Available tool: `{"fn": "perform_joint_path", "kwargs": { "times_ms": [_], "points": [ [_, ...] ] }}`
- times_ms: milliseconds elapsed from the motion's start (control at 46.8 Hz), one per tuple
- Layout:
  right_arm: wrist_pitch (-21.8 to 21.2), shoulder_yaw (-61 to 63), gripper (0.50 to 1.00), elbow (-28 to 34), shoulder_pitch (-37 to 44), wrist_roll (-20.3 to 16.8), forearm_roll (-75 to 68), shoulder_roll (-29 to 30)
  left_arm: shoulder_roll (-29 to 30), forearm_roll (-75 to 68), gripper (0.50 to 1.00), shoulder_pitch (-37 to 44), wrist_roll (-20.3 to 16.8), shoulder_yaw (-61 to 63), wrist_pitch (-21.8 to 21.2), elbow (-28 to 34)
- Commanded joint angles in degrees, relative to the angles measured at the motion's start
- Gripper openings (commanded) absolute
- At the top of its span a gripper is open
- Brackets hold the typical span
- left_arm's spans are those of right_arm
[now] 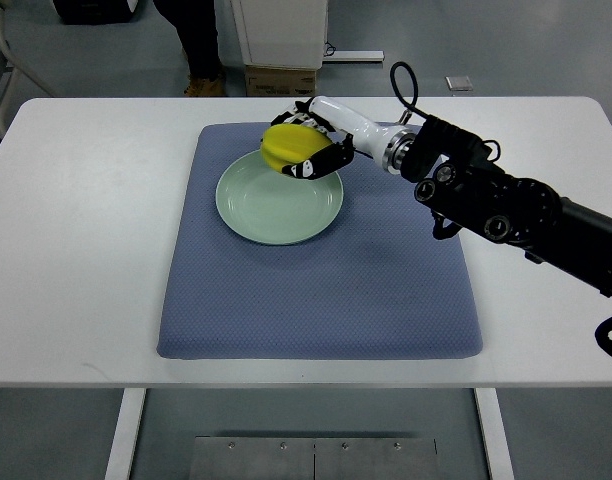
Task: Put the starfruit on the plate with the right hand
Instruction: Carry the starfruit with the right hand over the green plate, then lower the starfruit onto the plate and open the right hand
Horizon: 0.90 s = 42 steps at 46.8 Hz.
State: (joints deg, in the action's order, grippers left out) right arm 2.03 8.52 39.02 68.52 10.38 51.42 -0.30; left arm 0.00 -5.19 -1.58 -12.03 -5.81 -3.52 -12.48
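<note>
Next, my right gripper lets go of the yellow starfruit on the near half of the pale green plate (286, 213).
A yellow starfruit (284, 145) is held in my right hand (308, 146), whose fingers are curled around it. The hand holds it over the far right rim of a pale green plate (271, 210). The plate lies on a blue mat (326, 290) on the white table. My right arm reaches in from the right edge across the mat. My left arm does not show.
The white table (86, 230) extends around the mat on all sides. A person's legs (198, 50) and a cardboard box (281, 78) stand on the floor beyond the table's far edge.
</note>
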Motion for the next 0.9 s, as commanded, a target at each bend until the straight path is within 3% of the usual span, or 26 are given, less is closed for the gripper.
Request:
{"fn": "perform_joint_path", "kwargs": {
  "times_ms": [0,278,876],
  "points": [
    [0.44,0.01,0.500,-0.88,-0.23,-0.63,-0.53,0.30,0.00,0.00,1.000,0.00,-0.01,0.01,0.00,0.00],
    [1.31,-0.08,0.500,-3.78,-0.93,-3.35,-0.88,0.30,0.00,0.00,1.000,0.00,-0.01,0.01,0.00,0.00],
    [1.23,-4.39,0.500,1.85,-4.28,-3.97,-1.50,0.30,0.00,0.00,1.000,0.00,-0.01,0.01,0.00,0.00]
  ]
}}
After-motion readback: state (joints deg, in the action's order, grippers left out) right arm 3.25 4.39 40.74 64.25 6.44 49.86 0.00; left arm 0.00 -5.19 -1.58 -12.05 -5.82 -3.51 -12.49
